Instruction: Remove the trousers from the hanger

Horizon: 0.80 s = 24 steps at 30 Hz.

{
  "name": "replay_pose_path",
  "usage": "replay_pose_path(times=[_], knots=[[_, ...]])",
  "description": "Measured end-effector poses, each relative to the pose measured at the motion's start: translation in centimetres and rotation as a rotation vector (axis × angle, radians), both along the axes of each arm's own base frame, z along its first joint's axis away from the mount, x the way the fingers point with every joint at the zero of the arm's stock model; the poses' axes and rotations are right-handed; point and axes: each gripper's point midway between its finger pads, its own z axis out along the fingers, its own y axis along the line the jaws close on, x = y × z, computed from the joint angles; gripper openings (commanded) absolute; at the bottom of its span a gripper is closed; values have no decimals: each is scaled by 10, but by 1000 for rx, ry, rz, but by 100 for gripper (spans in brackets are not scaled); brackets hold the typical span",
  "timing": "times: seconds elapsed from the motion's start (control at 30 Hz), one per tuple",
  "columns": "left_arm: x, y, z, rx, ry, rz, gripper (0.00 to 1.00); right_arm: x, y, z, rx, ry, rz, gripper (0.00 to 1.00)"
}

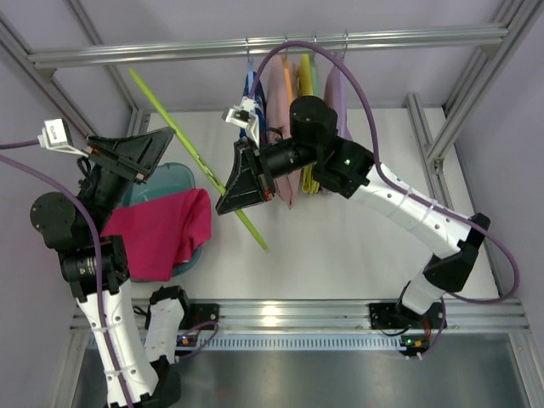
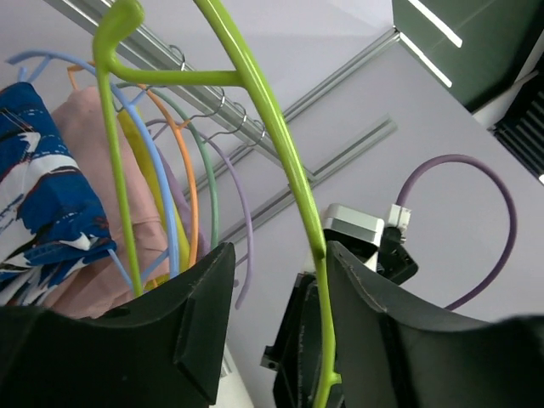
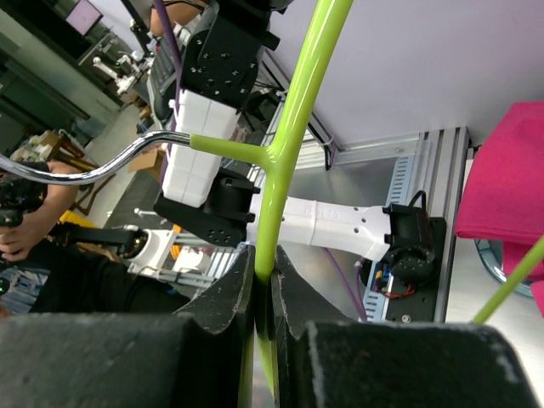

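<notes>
The lime-green hanger is in my right gripper close to its hook, so my left gripper needs to hold it while my right gripper takes the hanger's near end [image 1: 257, 238].
The lime-green hanger [image 1: 191, 144] is bare and slants across the table's left middle. My right gripper [image 1: 224, 197] is shut on its thin arm, seen close up in the right wrist view [image 3: 265, 289], with the hanger [image 3: 293, 119] and its metal hook rising above the jaws. The magenta trousers [image 1: 157, 225] lie off the hanger, draped over a teal basket [image 1: 174, 174] at the left; they also show at the right wrist view's right edge [image 3: 510, 178]. My left gripper [image 1: 157, 149] is open and empty, just left of the hanger; the hanger [image 2: 285, 153] runs past its gap [image 2: 276, 289].
A metal rail [image 1: 272, 44] at the back holds several hung garments [image 1: 285, 93]: blue patterned, peach-pink, yellow and lilac, on coloured hangers [image 2: 170, 195]. Aluminium frame posts stand at both sides and along the near edge.
</notes>
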Motion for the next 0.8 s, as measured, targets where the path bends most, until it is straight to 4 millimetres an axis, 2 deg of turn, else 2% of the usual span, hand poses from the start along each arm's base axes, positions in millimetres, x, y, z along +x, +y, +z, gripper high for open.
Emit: replay_pose_path(times=[0.07,0.2,0.27,0.33,0.37,0.47,0.5,0.53,0.6,0.63,0.67,0.7,0.8], knots=[[0,0,1,-15,8,-5,46,2,5,-4,-3,-5,2,0],[-2,-1,3,-30,11,-15,50,-2,19,-12,-14,2,27,0],[-2,-1,3,-33,9,-18,46,-3,26,-19,-33,23,41,0],[-1,-1,1,-40,16,-18,37,-3,31,-22,-30,22,48,0],[0,0,-1,-45,23,-15,23,-3,32,-21,-26,20,52,0],[3,1,-3,-78,51,-26,3,-1,33,-16,-12,13,45,5],[2,0,-1,-97,57,-38,0,-1,34,-16,-9,5,43,10],[2,-1,1,-113,63,-45,0,0,34,-18,-6,-6,43,20],[2,-1,1,-116,64,-51,0,1,35,-22,-12,-8,34,29],[3,-1,1,-113,65,-54,0,1,34,-24,-17,-8,33,39],[5,-1,1,-112,64,-53,0,0,31,-28,-28,-4,31,44],[7,0,1,-114,65,-52,0,-1,27,-31,-37,-4,30,53],[18,3,1,-130,81,-52,0,-3,12,-43,-72,-2,12,62]])
